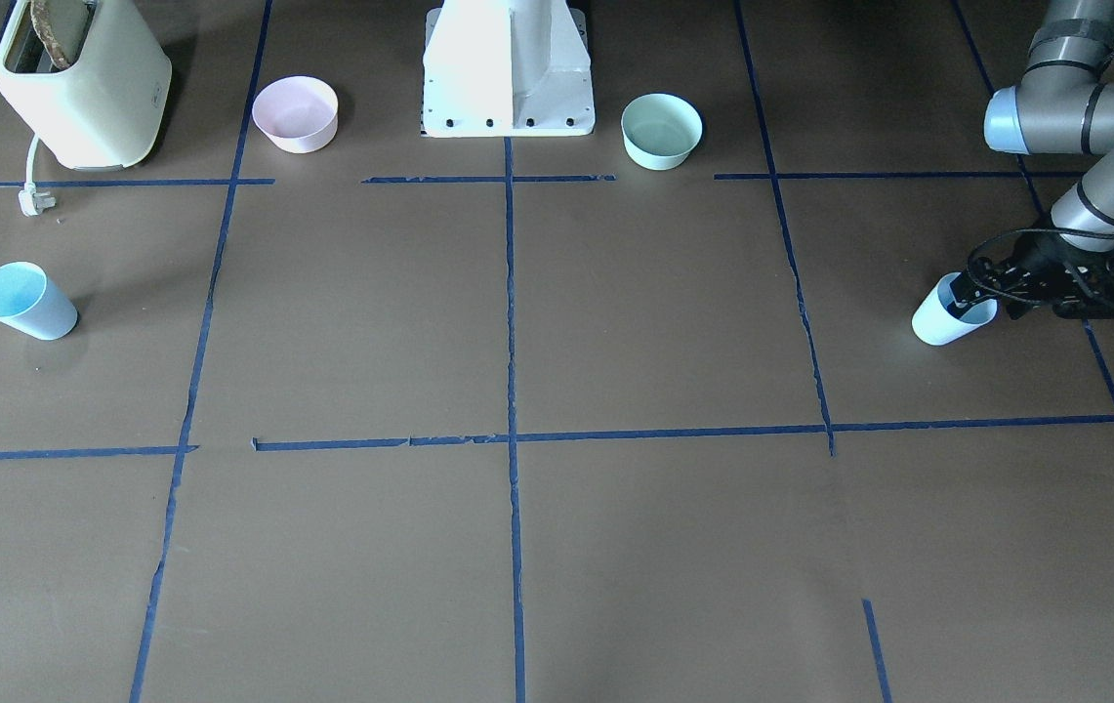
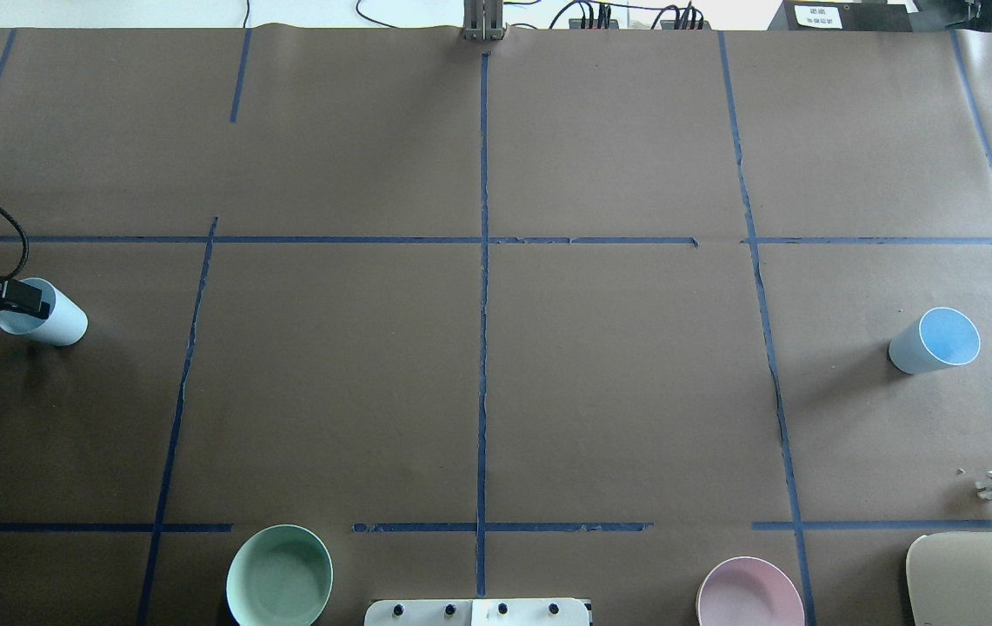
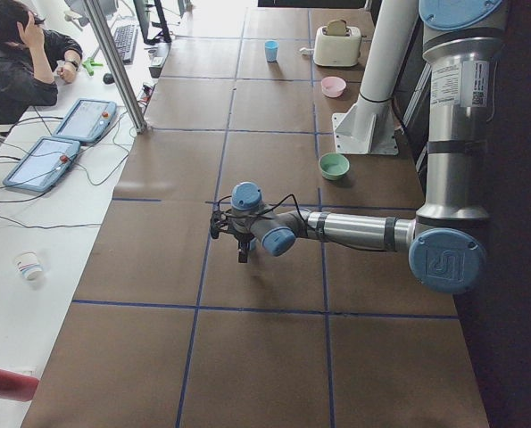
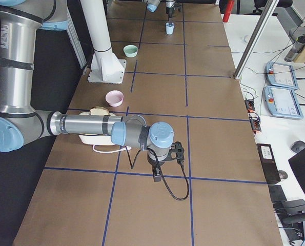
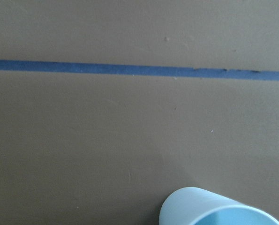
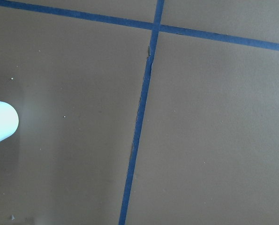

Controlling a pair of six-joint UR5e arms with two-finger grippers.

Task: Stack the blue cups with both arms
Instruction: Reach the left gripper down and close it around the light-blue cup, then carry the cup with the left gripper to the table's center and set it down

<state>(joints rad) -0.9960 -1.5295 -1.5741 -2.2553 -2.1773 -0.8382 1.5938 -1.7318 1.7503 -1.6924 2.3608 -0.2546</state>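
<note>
I will use my left gripper to set the blue cup on the blue tape line leading from the white pedestal (image 1: 518,324), between the line's crossings.
One blue cup (image 1: 937,322) stands upright at my left end of the table, also in the overhead view (image 2: 65,322) and at the bottom of the left wrist view (image 5: 200,206). My left gripper (image 1: 962,298) is at its rim, one finger down inside the mouth; I cannot tell whether it is shut. It also shows in the overhead view (image 2: 22,300). The second blue cup (image 1: 24,301) stands free at the right end (image 2: 935,341). My right gripper (image 4: 157,174) hangs open over the bare table and shows only in the exterior right view.
A cream toaster (image 1: 83,83) with its loose plug (image 1: 32,200) sits at the robot's right back corner. A pink bowl (image 1: 295,113) and a mint-green bowl (image 1: 661,130) flank the white pedestal (image 1: 508,68). A person (image 3: 20,53) sits at the side desk.
</note>
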